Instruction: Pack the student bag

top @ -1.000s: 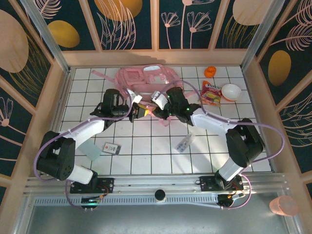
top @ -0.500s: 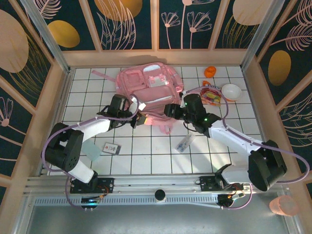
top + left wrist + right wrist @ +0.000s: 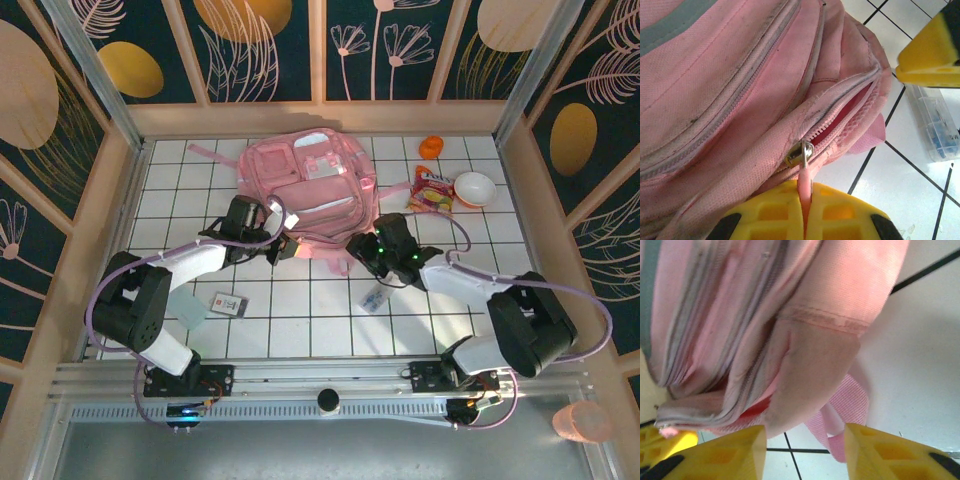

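I need to release the pink zip pull at the bag's near edge (image 3: 334,251) (image 3: 856,114), beside the pink webbing loop, with my left gripper.
The student bag (image 3: 305,185), a large pale pink backpack, lies flat at the back middle of the tiled table. My left gripper (image 3: 283,243) is at its near left corner, shut on the pink zip pull (image 3: 805,181) below the metal slider (image 3: 800,153). The zip beside it gapes a little and shows red lining. My right gripper (image 3: 356,244) sits at the bag's near right edge with its jaws open. In the right wrist view a pink webbing loop (image 3: 852,405) of the bag hangs between the open fingers of the right gripper (image 3: 805,452), unpinched.
A clear plastic case (image 3: 378,293) lies just in front of the right gripper. A small card pack (image 3: 230,303) and a pale blue sheet (image 3: 188,306) lie near the left arm. A snack packet (image 3: 432,190), white bowl (image 3: 474,188) and orange item (image 3: 431,147) are at back right.
My right gripper left the top of the bag, swung right, then came down to the bag's near right edge. The bag now lies flatter and reaches nearer. The left gripper kept its grip.
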`<state>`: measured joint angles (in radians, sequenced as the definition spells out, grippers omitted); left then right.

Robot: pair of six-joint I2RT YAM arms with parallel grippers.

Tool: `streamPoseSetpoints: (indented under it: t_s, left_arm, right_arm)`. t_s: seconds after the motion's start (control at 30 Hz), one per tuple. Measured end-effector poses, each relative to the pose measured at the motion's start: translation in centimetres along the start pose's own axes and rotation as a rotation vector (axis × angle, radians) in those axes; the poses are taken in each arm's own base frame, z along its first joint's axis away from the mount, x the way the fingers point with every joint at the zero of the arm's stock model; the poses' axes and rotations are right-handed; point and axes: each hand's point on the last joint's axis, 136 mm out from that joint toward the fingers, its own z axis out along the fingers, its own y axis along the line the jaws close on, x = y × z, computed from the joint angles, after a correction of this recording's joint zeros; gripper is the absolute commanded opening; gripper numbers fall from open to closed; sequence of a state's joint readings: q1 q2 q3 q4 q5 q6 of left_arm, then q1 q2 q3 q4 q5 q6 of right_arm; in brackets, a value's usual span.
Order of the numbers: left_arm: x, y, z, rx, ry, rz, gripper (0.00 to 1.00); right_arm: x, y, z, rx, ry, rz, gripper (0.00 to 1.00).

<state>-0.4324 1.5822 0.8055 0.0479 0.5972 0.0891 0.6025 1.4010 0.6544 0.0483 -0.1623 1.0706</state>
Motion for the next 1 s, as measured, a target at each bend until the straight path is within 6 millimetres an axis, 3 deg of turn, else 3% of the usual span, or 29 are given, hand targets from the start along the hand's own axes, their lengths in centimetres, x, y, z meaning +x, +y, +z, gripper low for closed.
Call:
streamPoseSetpoints:
  t_s: [0.43,0.8,1.0]
  left_arm:
    - [0.4,-1.1,0.3,0.037,0.018,0.018,0.0]
    - [0.4,-4.3,2.3,0.104,0.058,0.061,0.0]
    - [0.2,-5.0,3.6,0.108,0.077,0.052,0.03]
  right_arm:
    - [0.0,0.4,1.7,-0.026,0.013,0.009,0.25]
    - [0.6,0.7,2.6,-0.029,0.017,-0.003,0.22]
    - [0.8,0.9,2.7,-0.028,0.012,-0.004,0.21]
